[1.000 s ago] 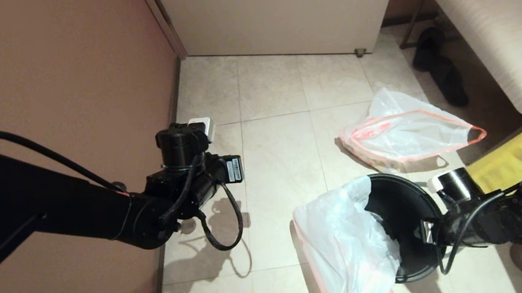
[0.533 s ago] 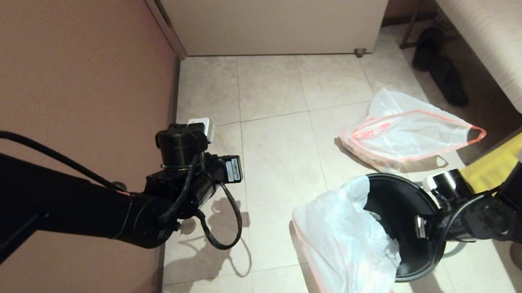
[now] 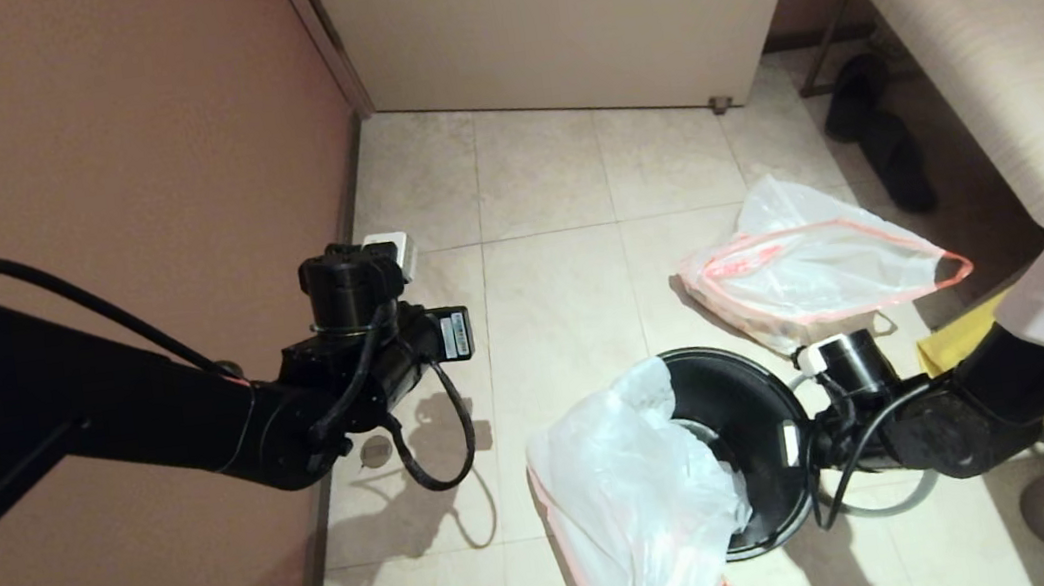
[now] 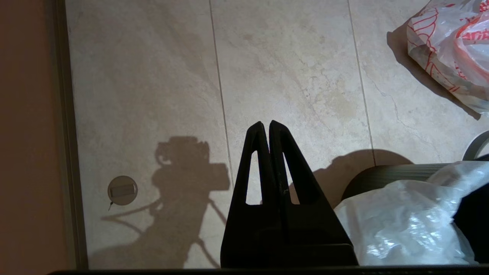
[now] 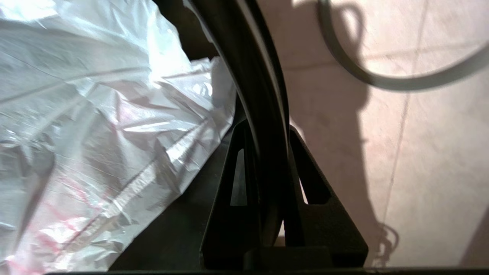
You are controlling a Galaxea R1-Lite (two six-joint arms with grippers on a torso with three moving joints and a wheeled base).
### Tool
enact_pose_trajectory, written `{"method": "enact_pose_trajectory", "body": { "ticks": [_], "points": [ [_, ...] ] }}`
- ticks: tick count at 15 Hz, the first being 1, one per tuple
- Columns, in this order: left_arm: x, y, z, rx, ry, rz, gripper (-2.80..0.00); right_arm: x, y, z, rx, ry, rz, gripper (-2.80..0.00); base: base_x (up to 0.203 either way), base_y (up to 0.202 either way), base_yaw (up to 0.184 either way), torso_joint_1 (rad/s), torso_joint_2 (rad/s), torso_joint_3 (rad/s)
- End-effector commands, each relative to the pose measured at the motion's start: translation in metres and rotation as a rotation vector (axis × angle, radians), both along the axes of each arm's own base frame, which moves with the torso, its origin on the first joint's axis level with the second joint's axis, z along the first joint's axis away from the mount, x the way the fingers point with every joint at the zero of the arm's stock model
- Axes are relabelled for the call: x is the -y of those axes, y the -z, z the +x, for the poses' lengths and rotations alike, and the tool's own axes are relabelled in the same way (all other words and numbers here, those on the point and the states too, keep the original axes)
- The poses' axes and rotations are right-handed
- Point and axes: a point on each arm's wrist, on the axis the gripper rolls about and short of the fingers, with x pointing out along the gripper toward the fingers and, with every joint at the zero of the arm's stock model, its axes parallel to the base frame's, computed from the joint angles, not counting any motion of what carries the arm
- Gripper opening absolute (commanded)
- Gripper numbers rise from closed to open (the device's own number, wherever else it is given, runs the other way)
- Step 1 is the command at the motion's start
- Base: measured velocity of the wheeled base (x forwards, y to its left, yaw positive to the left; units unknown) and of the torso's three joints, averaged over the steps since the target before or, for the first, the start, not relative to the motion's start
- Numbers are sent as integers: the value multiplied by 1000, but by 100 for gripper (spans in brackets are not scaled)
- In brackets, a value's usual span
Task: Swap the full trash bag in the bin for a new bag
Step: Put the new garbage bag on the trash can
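Observation:
I will use my right gripper to set the black bin down on the tiled floor [image 3: 562, 401], close beside my left gripper.
The black bin [image 3: 749, 404] stands on the tiled floor, and my right gripper [image 3: 797, 444] is shut on its right rim [image 5: 263, 95], one finger inside and one outside. A limp white new bag [image 3: 631, 511] [image 5: 95, 126] hangs over the bin's left side, partly inside it. The full trash bag [image 3: 812, 270] [image 4: 450, 49], with a pink-red hem, lies on the floor beyond the bin; its contents barely show. The grey hoop [image 3: 897, 498] [image 5: 382, 82] lies on the floor beside the bin. My left gripper [image 4: 265, 124] hangs shut and empty over bare tiles left of the bin.
A big yellow bag [image 3: 1024, 348] sits behind my right arm. A bench [image 3: 974, 52] stands at the right with black slippers [image 3: 875, 136] under it. The wall [image 3: 108, 136] runs along the left, a door [image 3: 566, 15] at the back. A floor drain [image 4: 122, 190] lies near the wall.
My right gripper has drawn the bin, with the white bag on it, to the left across the floor. The left arm has shifted slightly to the left.

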Motion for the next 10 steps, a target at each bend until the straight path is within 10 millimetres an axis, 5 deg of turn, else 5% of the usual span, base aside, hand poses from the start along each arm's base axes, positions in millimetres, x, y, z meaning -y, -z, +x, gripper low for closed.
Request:
{"method": "enact_pose_trajectory", "body": {
  "ticks": [1,10],
  "points": [
    [-1,-1,1,7,-5,-5,-280,-17,-10,6,50,-37,17,-280,0,0,0,0,0,0],
    [-1,-5,0,15,-7,-10,-280,-74,-37,39,204,-231,-33,-280,0,0,0,0,0,0]
  ]
}}
